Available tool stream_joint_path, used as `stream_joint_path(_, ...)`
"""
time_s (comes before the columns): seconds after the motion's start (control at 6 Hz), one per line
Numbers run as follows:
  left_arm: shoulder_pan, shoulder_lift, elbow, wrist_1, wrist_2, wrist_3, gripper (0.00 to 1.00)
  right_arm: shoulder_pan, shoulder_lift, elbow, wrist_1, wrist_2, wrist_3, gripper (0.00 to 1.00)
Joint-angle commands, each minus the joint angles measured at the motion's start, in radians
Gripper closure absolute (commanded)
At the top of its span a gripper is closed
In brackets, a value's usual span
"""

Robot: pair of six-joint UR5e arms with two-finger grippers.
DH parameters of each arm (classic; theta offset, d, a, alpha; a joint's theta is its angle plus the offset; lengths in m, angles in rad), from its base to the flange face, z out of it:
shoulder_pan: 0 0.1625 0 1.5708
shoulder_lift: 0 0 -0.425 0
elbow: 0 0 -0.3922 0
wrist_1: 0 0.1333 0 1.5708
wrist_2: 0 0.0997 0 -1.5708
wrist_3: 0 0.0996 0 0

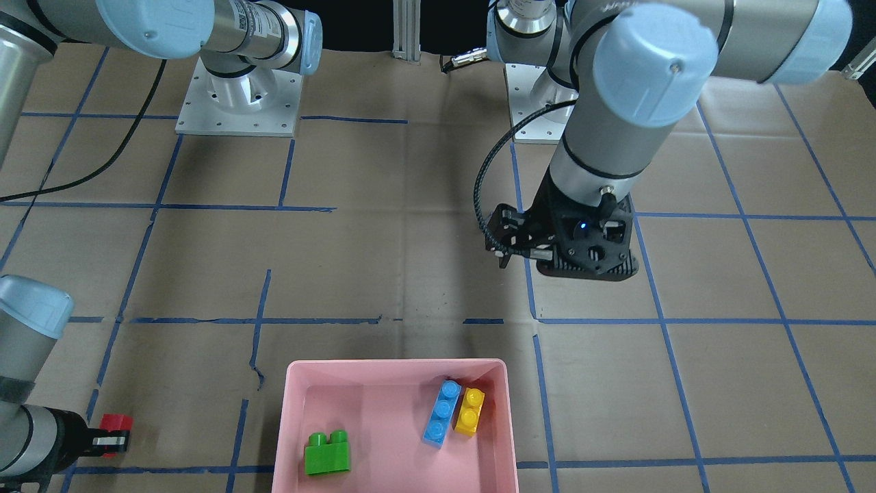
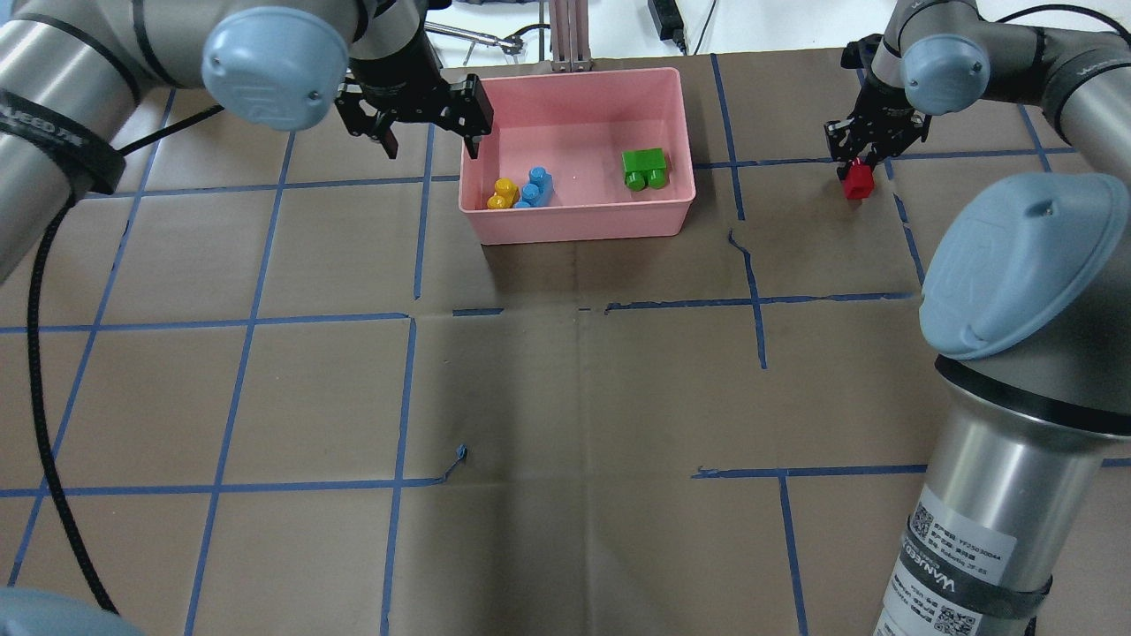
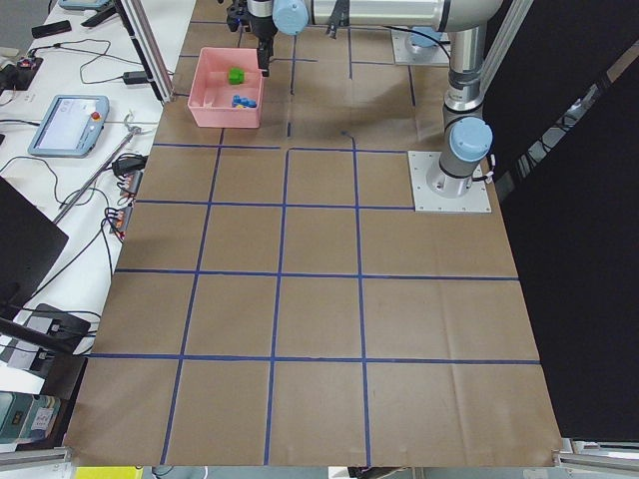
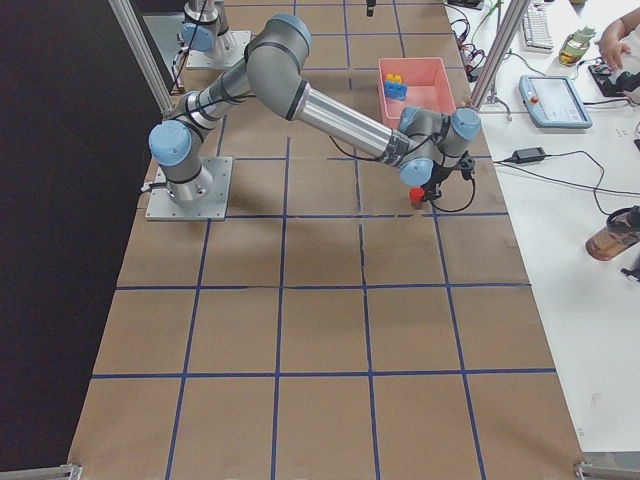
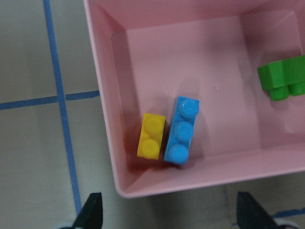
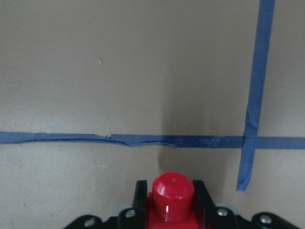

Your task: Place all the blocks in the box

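Note:
I should let go of the small red brick, now held low over the table, with my right gripper inside the pink box (image 1: 354, 434), next to the studs of the green brick.
The pink box (image 2: 574, 225) stands at the table's far edge and holds three bricks. The green brick (image 2: 644, 167) lies at its right. The long blue brick (image 2: 535, 188) and the yellow brick (image 2: 502, 193) lie side by side at its left, as the left wrist view shows: yellow, blue (image 5: 182, 130), green (image 5: 281, 78). My left gripper (image 2: 430, 141) hangs open and empty above the box's left rim. My right gripper (image 2: 857, 172) is shut on the small red brick (image 6: 172, 195), low over the table, right of the box.
Brown paper with blue tape lines (image 2: 406, 397) covers the table. The left arm's black cable (image 2: 35, 371) runs along the left side. Both arm bases (image 1: 239, 96) stand at the robot's edge.

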Motion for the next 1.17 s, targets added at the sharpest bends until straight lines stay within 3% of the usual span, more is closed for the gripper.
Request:
stream_joint_path(0.0, 0.018, 0.100, -0.010, -0.095, 0.000, 0.000, 0.01, 0.014, -0.052, -0.101, 0.098, 0.017, 0.025, 0.86)
stream_joint_path(0.5, 0.032, 0.147, -0.064, -0.081, 0.004, 0.000, 0.01, 0.190, -0.106, -0.257, 0.283, 0.038, 0.281, 0.86)
stream_joint_path(0.83, 0.033, 0.174, -0.087, -0.087, 0.004, 0.000, 0.01, 0.379, -0.079, -0.261, 0.251, 0.043, 0.534, 0.86)
stream_joint_path(1.0, 0.035, 0.181, -0.089, -0.087, 0.005, 0.000, 0.01, 0.419, -0.027, -0.259, 0.201, 0.043, 0.573, 0.86)
